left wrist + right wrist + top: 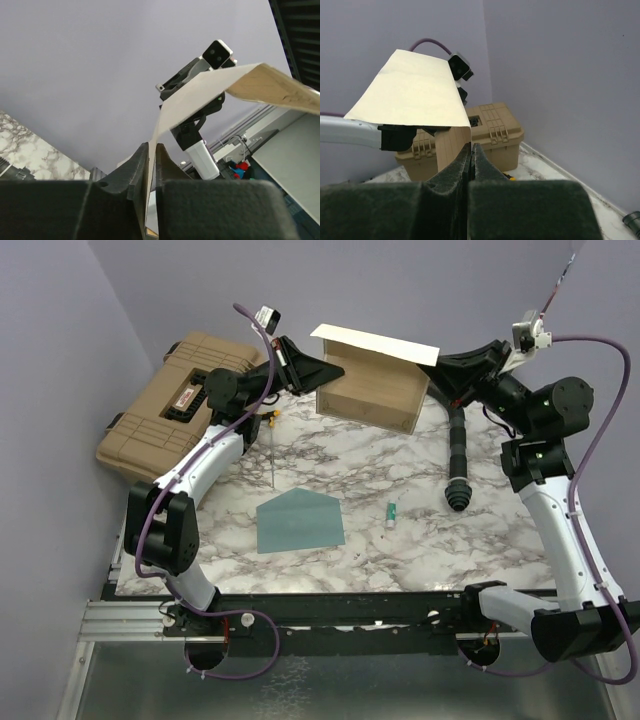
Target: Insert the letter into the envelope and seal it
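I need to open my left gripper and pinch both layers of the letter together by the fold's near end (326,339), because the letter's top part sticks out from its lower panel.
The letter (370,390), a tan creased sheet with a pale folded-over top strip, hangs upright in the air above the back of the table, stretched between both grippers. My left gripper (335,370) pinches its left edge; in the left wrist view the sheet (210,85) runs up from between the nearly closed fingers of that gripper (152,147). My right gripper (432,375) is shut on the right edge, and in the right wrist view the letter (415,95) rises from the tight jaws of this gripper (471,146). The teal envelope (300,520) lies flat on the marble, flap pointing away.
A tan toolbox (170,405) sits at the back left, also seen as the toolbox (490,135) in the right wrist view. A small green stick (392,511) lies right of the envelope. A black ribbed tube (457,465) lies further right. A thin rod (271,455) lies behind the envelope.
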Controlling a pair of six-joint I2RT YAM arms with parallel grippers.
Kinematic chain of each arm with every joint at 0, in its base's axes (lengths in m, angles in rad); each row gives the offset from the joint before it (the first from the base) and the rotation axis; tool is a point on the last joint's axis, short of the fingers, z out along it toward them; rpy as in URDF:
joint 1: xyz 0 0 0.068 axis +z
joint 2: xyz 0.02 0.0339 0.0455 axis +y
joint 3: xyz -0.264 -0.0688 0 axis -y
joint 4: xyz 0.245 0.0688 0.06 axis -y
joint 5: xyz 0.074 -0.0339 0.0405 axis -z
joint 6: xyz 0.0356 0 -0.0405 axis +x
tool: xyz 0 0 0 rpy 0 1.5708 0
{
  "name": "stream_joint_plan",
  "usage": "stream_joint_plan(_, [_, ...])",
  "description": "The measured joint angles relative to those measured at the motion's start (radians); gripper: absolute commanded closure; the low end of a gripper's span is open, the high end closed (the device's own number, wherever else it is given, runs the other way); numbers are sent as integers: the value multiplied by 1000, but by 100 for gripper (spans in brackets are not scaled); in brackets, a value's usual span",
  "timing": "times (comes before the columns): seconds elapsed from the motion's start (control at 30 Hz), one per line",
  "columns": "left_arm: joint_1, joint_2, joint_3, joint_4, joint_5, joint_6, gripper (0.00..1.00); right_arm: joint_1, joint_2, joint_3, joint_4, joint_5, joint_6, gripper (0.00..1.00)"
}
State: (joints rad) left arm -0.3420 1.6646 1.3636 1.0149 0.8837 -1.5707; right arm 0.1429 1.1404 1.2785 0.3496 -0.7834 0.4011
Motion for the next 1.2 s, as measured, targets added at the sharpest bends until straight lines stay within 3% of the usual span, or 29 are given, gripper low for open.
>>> stream_joint_plan(0.1, [7, 0, -20, 24, 18, -3, 76, 0, 0, 21, 2, 18, 19, 99])
stream_joint_plan(0.3, [14, 0, -36, 61, 33, -27, 79, 0, 3, 32, 27, 26, 69, 99])
stream_joint_plan(0.4, [13, 0, -36, 101, 32, -52, 69, 0, 12, 32, 41, 3, 89, 100])
stream_joint_plan(0.47, [8, 1, -35, 143, 32, -79, 68, 0, 18, 32, 50, -10, 103, 100])
stream_joint_plan(0.63, [-20, 10, -27, 220, 32, -127, 100, 0, 21, 32, 84, -23, 146, 99])
stream_joint_plan(0.97, [-19, 16, -32, 270, 31, -157, 100, 0, 3, 8, 135, -36, 149, 99])
stream_joint_plan(1.2, [1, 15, -38, 273, -6, -171, 100, 0, -73, 6, 97, -206, -11, 99])
